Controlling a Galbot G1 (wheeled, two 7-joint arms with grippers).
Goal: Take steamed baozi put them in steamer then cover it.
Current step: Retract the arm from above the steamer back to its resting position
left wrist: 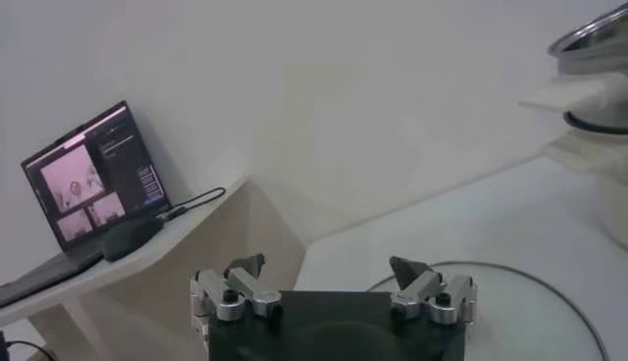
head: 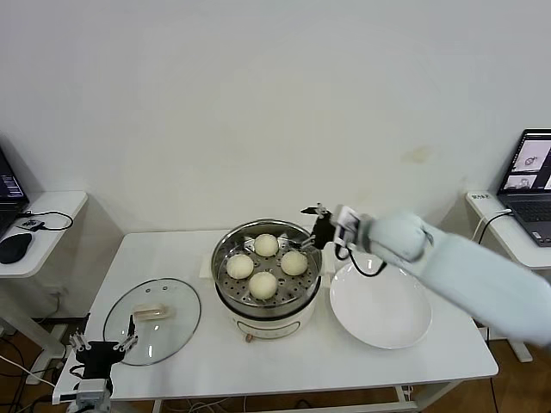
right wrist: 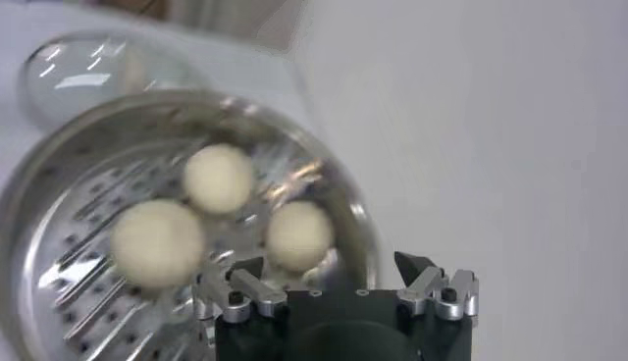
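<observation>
The cream handle (head: 151, 312) sits on the glass lid. Next, I should move my left gripper to the middle of that handle and close it there.
The steamer (head: 219, 274) stands mid-table, a shiny steel pot on a cream base. Several steamed baozi lie on its perforated tray, among them one at the back (head: 266, 245) and one at the front (head: 263, 284). My right gripper (head: 308, 228) hovers open and empty over the pot's right rim. The right wrist view shows that gripper (right wrist: 329, 267) above the steamer (right wrist: 39, 177), with a baozi (right wrist: 299, 235) just beyond its fingers. The glass lid (head: 176, 331) lies flat on the table's left. My left gripper (head: 103, 341) is parked open at the lid's near edge and shows as open in its own wrist view (left wrist: 327, 267).
An empty white plate (head: 380, 310) sits right of the steamer, under my right arm. A laptop (head: 529, 185) is on a side table at the right. Another side table at the left carries a mouse (head: 13, 248) and a laptop (left wrist: 93, 177).
</observation>
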